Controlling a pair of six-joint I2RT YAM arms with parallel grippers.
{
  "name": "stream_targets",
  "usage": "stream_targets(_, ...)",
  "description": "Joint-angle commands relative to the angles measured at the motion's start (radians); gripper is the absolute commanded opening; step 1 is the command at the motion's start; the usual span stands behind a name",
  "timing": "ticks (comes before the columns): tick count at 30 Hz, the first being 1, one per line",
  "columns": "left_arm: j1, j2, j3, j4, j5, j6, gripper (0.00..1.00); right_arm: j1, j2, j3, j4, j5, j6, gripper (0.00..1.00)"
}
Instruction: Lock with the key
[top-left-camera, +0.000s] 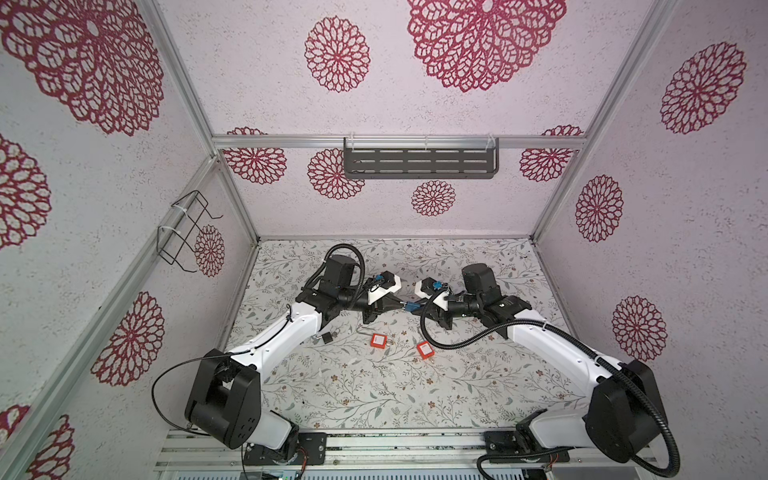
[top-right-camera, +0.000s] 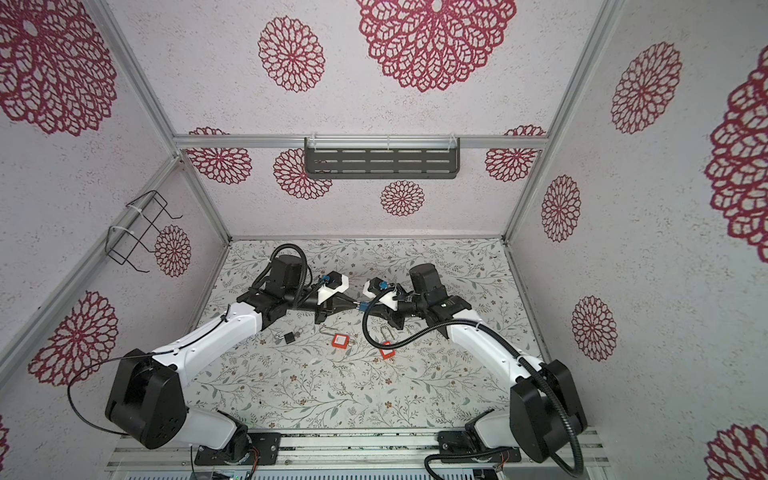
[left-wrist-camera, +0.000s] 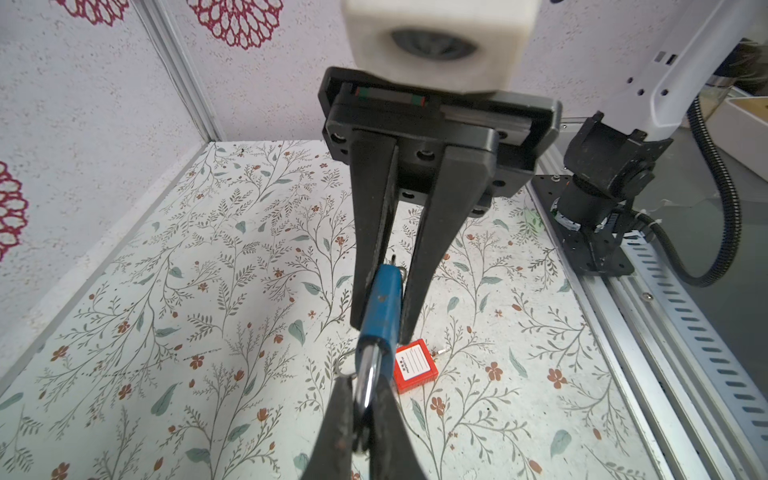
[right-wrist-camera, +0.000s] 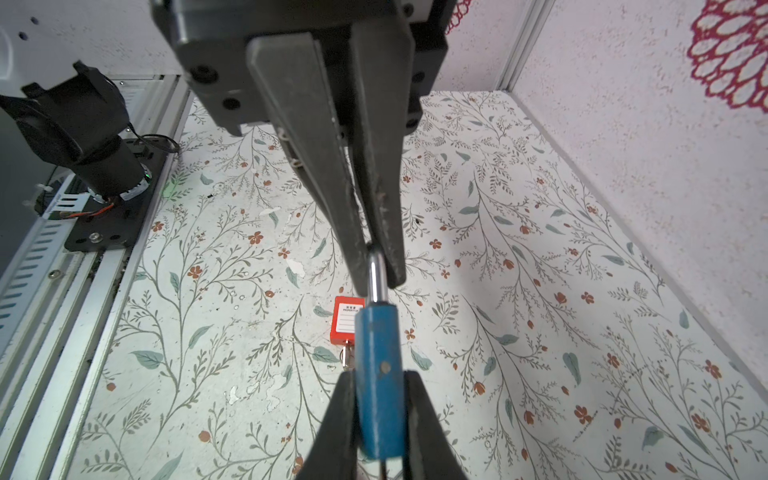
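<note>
The key sticks out from the end of the blue padlock while my right gripper holds the padlock's body, so next I back away, take the key (left-wrist-camera: 392, 260) and pull it out.
A blue padlock (top-left-camera: 410, 307) (top-right-camera: 362, 307) hangs above the table's middle between both grippers. My left gripper (left-wrist-camera: 365, 401) is shut on its silver shackle (left-wrist-camera: 370, 374). My right gripper (right-wrist-camera: 380, 388) is shut on the blue body (right-wrist-camera: 380, 345), one finger on each flat side. In the left wrist view the right gripper (left-wrist-camera: 382, 328) reaches in from the far side onto the body (left-wrist-camera: 380, 307). A thin dark piece (left-wrist-camera: 393, 261) pokes from the body's far end; I cannot tell whether it is the key.
Two red padlocks (top-left-camera: 378, 340) (top-left-camera: 424, 350) with keys in them lie on the floral table below the grippers. A black padlock (top-left-camera: 326, 336) lies beside the left arm. A grey shelf (top-left-camera: 419, 162) hangs on the back wall, a wire basket (top-left-camera: 185, 232) on the left wall.
</note>
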Motion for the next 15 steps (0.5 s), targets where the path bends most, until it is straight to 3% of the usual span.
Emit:
stream_targets(1, -0.002, -0.028, 0.047, -0.12, 0.132, 0.013, 0.0, 0.017, -0.089, 0.009, 0.157, -0.025, -0.04, 0.1)
stream_targets(3, 0.015, -0.03, 0.069, -0.153, 0.133, 0.034, 0.0, 0.015, -0.109, -0.003, 0.114, -0.007, -0.04, 0.25)
stream_targets(6, 0.035, -0.028, 0.091, -0.174, 0.133, 0.046, 0.0, 0.015, -0.135, -0.015, 0.045, 0.023, -0.044, 0.39)
stream_targets(10, 0.067, -0.03, 0.109, -0.17, 0.15, 0.03, 0.0, 0.015, -0.182, -0.039, -0.03, 0.045, -0.001, 0.51)
stream_targets(15, 0.075, -0.035, 0.119, -0.17, 0.146, 0.031, 0.0, 0.018, -0.296, -0.145, -0.018, 0.092, 0.066, 0.54)
